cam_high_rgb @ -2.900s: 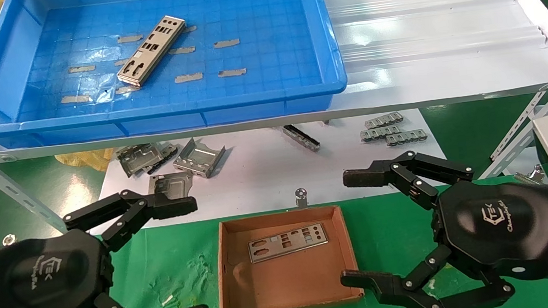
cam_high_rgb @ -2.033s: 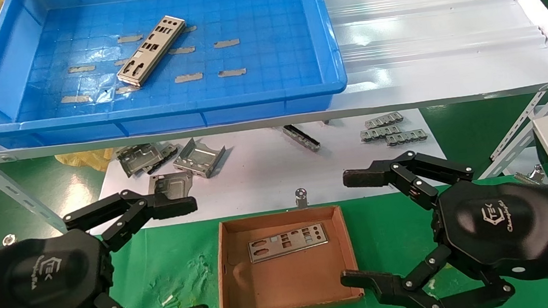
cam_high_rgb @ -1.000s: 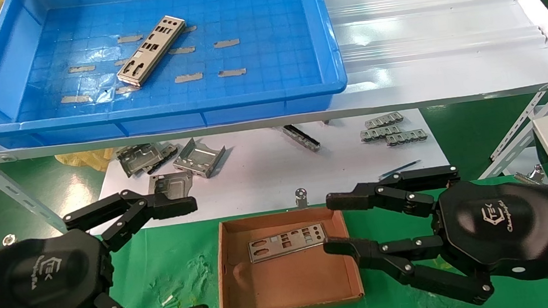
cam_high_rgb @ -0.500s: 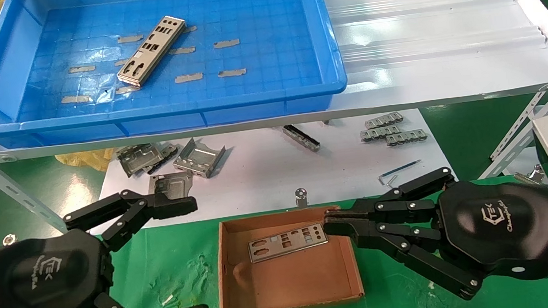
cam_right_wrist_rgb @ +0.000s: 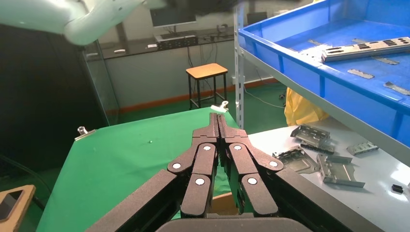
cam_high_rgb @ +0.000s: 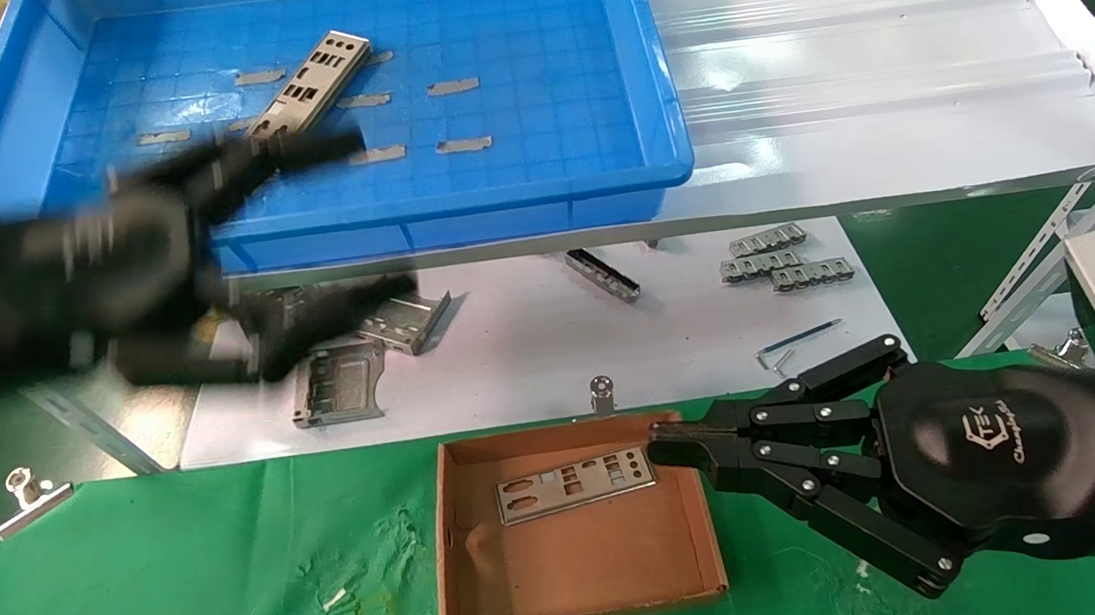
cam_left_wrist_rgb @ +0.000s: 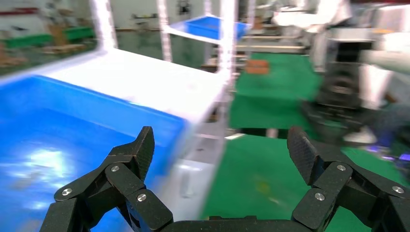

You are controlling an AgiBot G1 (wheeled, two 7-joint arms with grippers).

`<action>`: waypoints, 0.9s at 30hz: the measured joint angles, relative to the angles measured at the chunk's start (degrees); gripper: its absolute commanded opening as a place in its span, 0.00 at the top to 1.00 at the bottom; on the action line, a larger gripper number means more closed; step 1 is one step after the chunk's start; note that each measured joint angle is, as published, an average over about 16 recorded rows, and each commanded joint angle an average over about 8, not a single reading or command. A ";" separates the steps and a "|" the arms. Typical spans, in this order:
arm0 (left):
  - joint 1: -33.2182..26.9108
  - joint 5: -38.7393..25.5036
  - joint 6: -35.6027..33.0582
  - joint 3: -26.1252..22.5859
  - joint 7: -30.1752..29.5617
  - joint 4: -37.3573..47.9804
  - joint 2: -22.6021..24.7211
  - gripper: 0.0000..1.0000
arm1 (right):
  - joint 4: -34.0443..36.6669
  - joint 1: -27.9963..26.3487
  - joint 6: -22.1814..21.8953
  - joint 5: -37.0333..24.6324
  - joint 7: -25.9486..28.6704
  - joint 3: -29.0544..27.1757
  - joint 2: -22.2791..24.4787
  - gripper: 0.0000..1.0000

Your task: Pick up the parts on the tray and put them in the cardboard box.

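Note:
The round-holed end [cam_high_rgb: 326, 60] of the silver punched part in the blue tray will be gripped by my left gripper across its long sides.
A stack of silver punched parts [cam_high_rgb: 310, 81] lies slantwise on the floor of the blue tray [cam_high_rgb: 457, 201]; it also shows in the right wrist view [cam_right_wrist_rgb: 367, 48]. Another part [cam_high_rgb: 575, 484] lies flat in the brown cardboard box [cam_high_rgb: 572, 566]. My left gripper [cam_high_rgb: 363, 215] is open and empty, blurred by motion, in front of the tray's near wall, below the stack. In the left wrist view my left gripper [cam_left_wrist_rgb: 221, 150] spans the tray's edge [cam_left_wrist_rgb: 58, 130]. My right gripper [cam_high_rgb: 661, 437] is shut and empty at the box's far right corner, seen shut in its wrist view [cam_right_wrist_rgb: 217, 118].
Bent grey brackets [cam_high_rgb: 398, 317] and small notched strips [cam_high_rgb: 785, 265] lie on the white lower board, with a hex key [cam_high_rgb: 792, 344] near my right gripper. The white corrugated shelf [cam_high_rgb: 866, 66] extends right of the tray. A metal clip [cam_high_rgb: 28, 495] sits on the green cloth at left.
My left arm has risen from the near left and swung up to the tray's front wall. My right gripper closed from wide open and stays at the box's far right corner.

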State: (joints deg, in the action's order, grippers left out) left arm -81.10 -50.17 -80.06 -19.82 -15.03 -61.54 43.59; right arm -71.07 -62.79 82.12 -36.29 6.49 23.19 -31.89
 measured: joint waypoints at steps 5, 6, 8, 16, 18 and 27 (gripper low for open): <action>-9.56 -6.06 1.78 -3.01 0.68 10.52 5.17 0.00 | 0.00 0.00 0.00 0.00 0.00 0.00 0.00 1.00; -11.32 -7.26 2.11 -3.60 1.12 12.89 6.23 0.00 | 0.00 0.00 0.00 0.00 0.00 0.00 0.00 1.00; -14.70 -9.60 2.82 -4.74 2.20 17.78 8.33 0.00 | 0.00 0.00 0.00 0.00 0.00 0.00 0.00 1.00; -25.34 -17.93 8.37 -8.77 7.47 36.87 15.97 0.00 | 0.00 0.00 0.00 0.00 0.00 0.00 0.00 0.95; -27.22 -19.58 10.95 -9.54 8.62 40.91 17.67 0.00 | 0.00 0.00 0.00 0.00 0.00 0.00 0.00 0.70; -32.35 -24.36 22.57 -11.72 11.37 53.66 23.33 0.00 | 0.00 0.00 0.00 0.00 0.00 0.00 0.00 0.00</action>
State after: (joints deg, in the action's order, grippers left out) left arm -113.45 -74.53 -57.49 -31.53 -3.67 -7.87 66.91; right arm -71.07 -62.79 82.12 -36.29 6.49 23.19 -31.89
